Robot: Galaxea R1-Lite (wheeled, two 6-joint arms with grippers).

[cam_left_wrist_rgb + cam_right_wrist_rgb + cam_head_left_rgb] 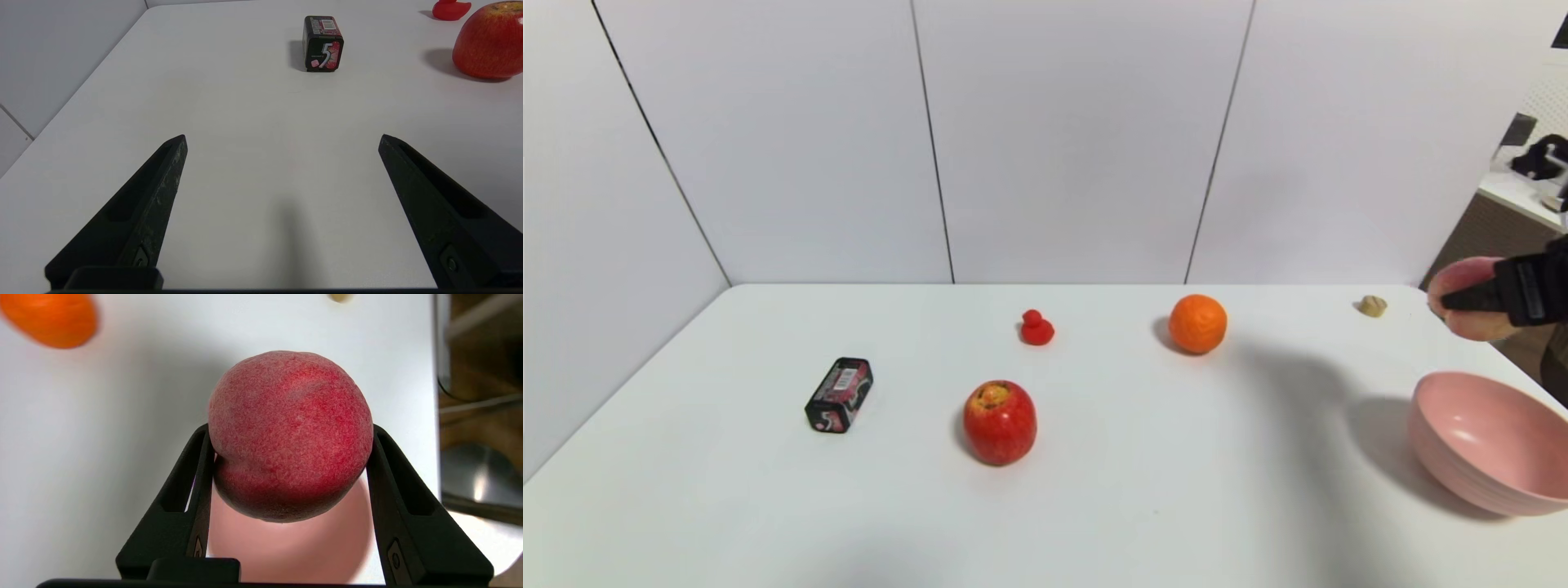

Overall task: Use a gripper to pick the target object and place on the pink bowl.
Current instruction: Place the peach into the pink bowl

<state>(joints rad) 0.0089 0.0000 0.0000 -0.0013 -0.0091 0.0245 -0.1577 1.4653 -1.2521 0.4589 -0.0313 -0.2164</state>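
Observation:
My right gripper is to set the peach inside the pink bowl. It will let go of the peach above the bottom of the bowl (1475, 430) (283, 531), and the peach will drop the rest of the way.
The peach (1470, 310), pink-red with a crease, hangs in the air at the table's far right edge, held between the two black fingers of my right gripper (1462, 304). In the right wrist view the peach (290, 433) fills the space between the fingers (202, 473), and the right gripper (290, 435) is shut on it. The pale pink bowl (1486, 445) sits on the table nearer to me than the peach, and its inside (286, 547) shows under the fruit. My left gripper (282, 141) stands open over bare table at the left.
A shiny red apple (1000, 422) stands at the middle front, an orange (1197, 323) farther back, a small red duck (1036, 327) at the centre back. A black gum box (840, 394) lies at the left. A small tan object (1373, 306) sits near the far right edge.

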